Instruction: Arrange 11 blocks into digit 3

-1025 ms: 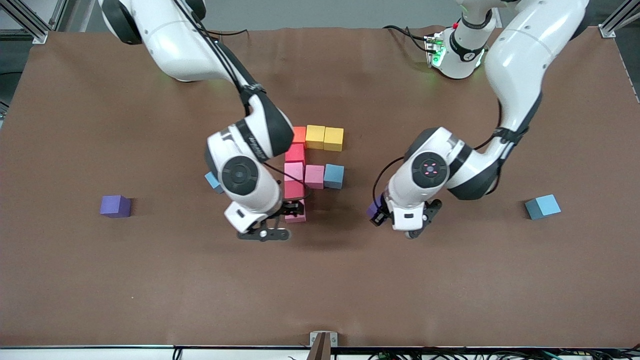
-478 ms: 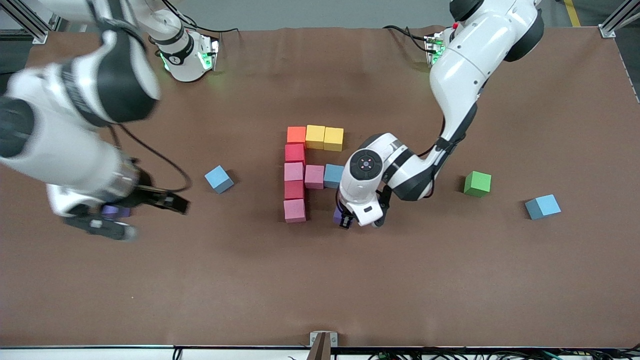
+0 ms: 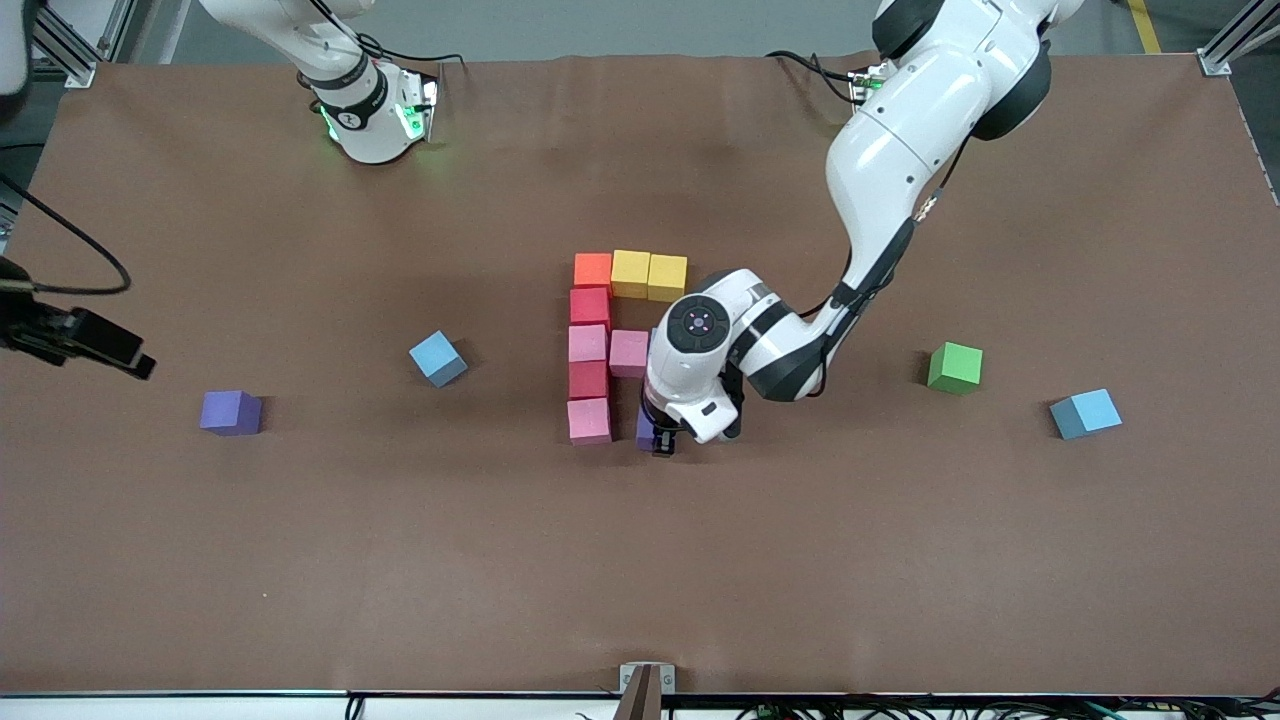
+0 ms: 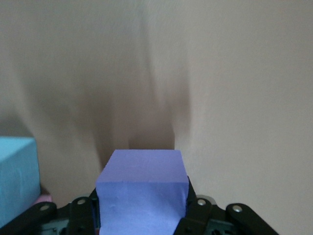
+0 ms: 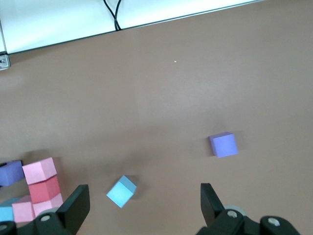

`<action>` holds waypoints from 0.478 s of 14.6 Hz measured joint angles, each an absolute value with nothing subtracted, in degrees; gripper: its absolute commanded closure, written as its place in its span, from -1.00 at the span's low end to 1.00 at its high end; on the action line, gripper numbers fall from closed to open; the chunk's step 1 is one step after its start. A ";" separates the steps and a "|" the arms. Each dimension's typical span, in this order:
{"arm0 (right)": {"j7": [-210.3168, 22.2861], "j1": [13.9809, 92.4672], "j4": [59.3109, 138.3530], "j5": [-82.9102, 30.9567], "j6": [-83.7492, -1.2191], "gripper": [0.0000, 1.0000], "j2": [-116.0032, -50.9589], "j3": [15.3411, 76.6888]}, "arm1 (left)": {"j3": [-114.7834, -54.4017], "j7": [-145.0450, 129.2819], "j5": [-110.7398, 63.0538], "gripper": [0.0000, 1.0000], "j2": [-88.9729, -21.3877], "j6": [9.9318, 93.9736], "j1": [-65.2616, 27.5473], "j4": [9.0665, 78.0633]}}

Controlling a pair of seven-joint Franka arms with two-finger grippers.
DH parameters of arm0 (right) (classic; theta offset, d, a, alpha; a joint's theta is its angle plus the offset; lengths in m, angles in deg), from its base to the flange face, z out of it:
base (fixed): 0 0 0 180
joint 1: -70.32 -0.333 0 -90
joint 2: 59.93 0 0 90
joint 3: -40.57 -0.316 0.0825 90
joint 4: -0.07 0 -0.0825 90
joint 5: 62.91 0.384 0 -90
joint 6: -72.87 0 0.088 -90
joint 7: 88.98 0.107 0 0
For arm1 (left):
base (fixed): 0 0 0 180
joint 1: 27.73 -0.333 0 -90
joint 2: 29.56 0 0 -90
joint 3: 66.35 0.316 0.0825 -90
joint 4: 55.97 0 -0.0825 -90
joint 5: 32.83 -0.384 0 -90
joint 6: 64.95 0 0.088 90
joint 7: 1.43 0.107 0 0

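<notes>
The robot's left gripper should release the purple block flush against the pink block at the figure's far end (image 3: 626, 420).
My left gripper (image 3: 655, 437) is shut on a purple block (image 4: 142, 191), low over the table just beside the pink block (image 3: 589, 420) at the figure's far end. The figure is a column of orange (image 3: 593, 269), red (image 3: 590, 306), pink (image 3: 588, 343) and red (image 3: 589, 379) blocks ending in that pink one. Two yellow blocks (image 3: 649, 275) extend its top bar and a pink block (image 3: 629, 352) its middle bar. A light blue block (image 4: 17, 181) beside that one is hidden under the left hand in the front view. My right gripper (image 5: 144, 203) hangs open, high over the right arm's end of the table.
Loose cubes lie around: a light blue one (image 3: 437, 358) and a purple one (image 3: 230, 412) toward the right arm's end, a green one (image 3: 955, 367) and a blue one (image 3: 1085, 413) toward the left arm's end.
The right arm has swung up and away from the figure toward its own end of the table. The left gripper has carried the purple block in beside the farthest pink block.
</notes>
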State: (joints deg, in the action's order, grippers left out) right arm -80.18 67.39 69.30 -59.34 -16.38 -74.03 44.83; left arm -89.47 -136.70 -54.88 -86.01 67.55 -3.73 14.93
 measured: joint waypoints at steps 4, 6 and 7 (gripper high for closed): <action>-80.89 69.43 74.48 -60.56 -16.42 -1.00 -68.82 42.49 | -89.29 -137.69 -53.67 0.99 -87.97 67.49 -2.47 11.83; -81.95 68.55 76.53 -61.37 -16.31 -1.00 -67.08 43.87 | -89.03 -137.78 -53.02 0.99 -88.60 67.23 -1.80 11.55; -82.51 67.52 77.07 -61.47 -16.32 -1.00 -66.63 45.24 | -88.85 -137.84 -52.76 0.99 -88.73 67.15 -1.49 11.51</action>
State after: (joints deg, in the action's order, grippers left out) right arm -82.51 67.52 77.07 -61.47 -16.32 -66.63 45.24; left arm -88.85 -137.84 -52.76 -88.73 67.15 -1.49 11.51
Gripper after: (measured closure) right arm 0.000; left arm 0.405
